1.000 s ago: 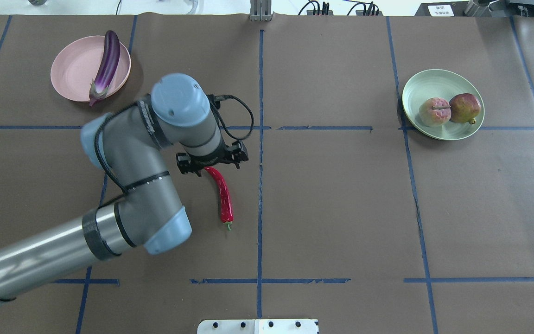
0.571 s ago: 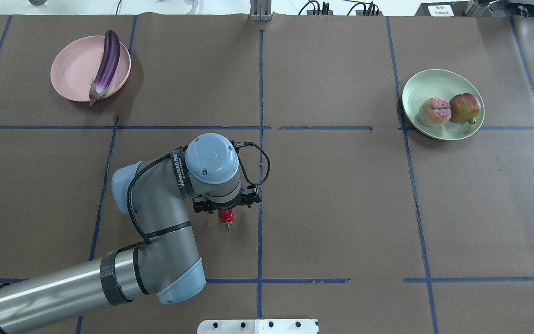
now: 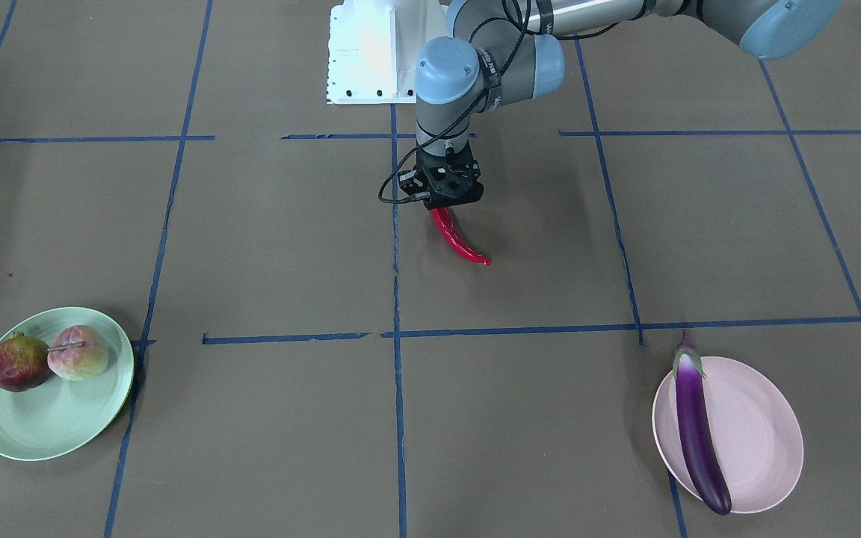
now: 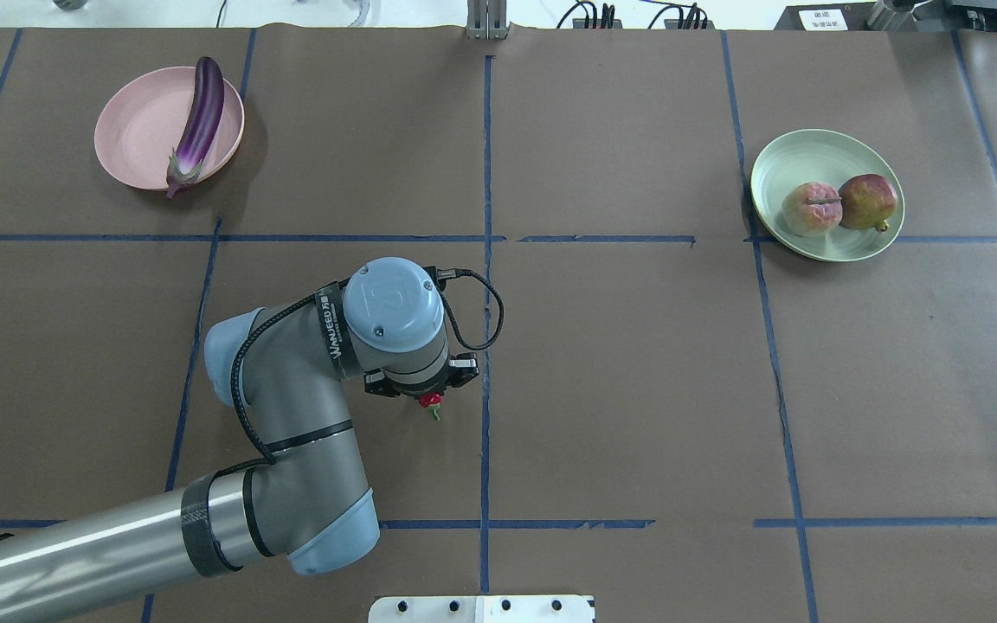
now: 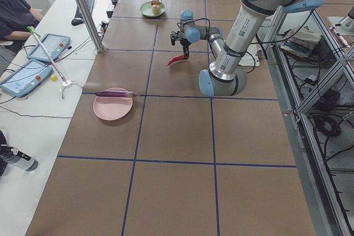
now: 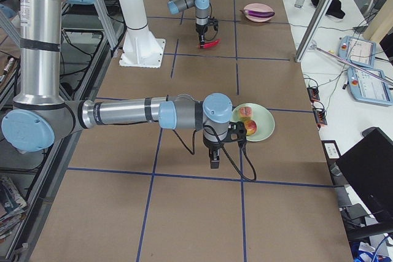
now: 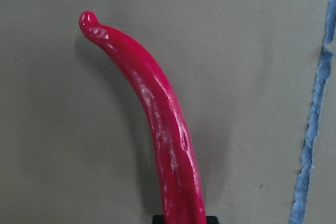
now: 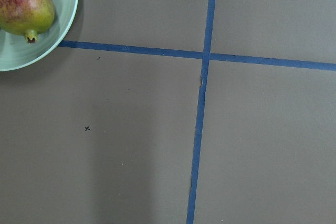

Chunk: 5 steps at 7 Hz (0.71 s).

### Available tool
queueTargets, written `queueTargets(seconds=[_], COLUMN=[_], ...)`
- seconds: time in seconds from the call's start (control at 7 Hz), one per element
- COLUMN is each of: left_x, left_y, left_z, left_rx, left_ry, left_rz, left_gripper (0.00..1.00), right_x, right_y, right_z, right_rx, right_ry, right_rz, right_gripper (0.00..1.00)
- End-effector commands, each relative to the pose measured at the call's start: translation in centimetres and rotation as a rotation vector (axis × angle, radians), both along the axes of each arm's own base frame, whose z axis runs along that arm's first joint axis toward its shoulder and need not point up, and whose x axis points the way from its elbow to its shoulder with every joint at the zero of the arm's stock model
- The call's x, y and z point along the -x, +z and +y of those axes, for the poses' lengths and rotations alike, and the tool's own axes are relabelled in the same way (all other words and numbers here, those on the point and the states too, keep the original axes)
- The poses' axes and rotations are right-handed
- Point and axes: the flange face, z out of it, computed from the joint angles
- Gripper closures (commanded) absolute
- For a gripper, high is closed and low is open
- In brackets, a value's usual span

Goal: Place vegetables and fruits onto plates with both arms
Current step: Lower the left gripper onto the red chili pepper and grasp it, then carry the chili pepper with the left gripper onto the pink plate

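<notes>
I need to use my left gripper to drop the red chili pepper, now held over the table's middle, on the pink plate's bare part [image 3: 766,438] next to the eggplant.
My left gripper [image 3: 447,208] points down over the table's middle and is shut on the stem end of the red chili pepper [image 3: 462,240], whose tip slants down toward the table. In the overhead view only its stem end [image 4: 432,401] shows under the wrist. The left wrist view shows the chili [image 7: 163,124] running forward from the jaws. The eggplant [image 4: 200,121] lies across the pink plate [image 4: 135,130]. The peach [image 4: 810,208] and pomegranate [image 4: 869,201] sit on the green plate [image 4: 810,156]. My right gripper [image 6: 214,161] hangs well above the table beside the green plate; I cannot tell whether it is open or shut.
The white base block [image 3: 363,52] stands at the robot's edge of the table. Blue tape lines cross the brown table cover. The right wrist view shows the pomegranate [image 8: 23,4] on the green plate's rim [image 8: 65,24].
My left arm swung back toward the robot along the chili, from its tip end to its stem end. The chili's stem end has shifted slightly. Both plates are unchanged.
</notes>
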Motion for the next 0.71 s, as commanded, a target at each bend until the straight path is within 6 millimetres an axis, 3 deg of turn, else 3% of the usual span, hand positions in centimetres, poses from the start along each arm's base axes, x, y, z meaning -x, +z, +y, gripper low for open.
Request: queueTargets(seconds=[0.0, 0.29, 0.57], left_x=[6.8, 18.7, 27.8], left_y=[0.5, 5.0, 13.8], left_z=[-7.1, -18.0, -27.9], left_rx=[-0.019, -0.141, -0.185], left_ry=[-0.063, -0.024, 0.076], left_rz=[0.011, -0.045, -0.161], left_gripper=[1.0, 1.0, 1.0], right_x=[0.0, 0.0, 0.0], right_y=[0.0, 0.0, 0.0], right_z=[0.0, 0.0, 0.0], right_rx=[0.0, 0.0, 0.0], right_ry=[-0.001, -0.001, -0.001], right_rz=[0.0, 0.0, 0.0], right_gripper=[0.0, 0.0, 0.0])
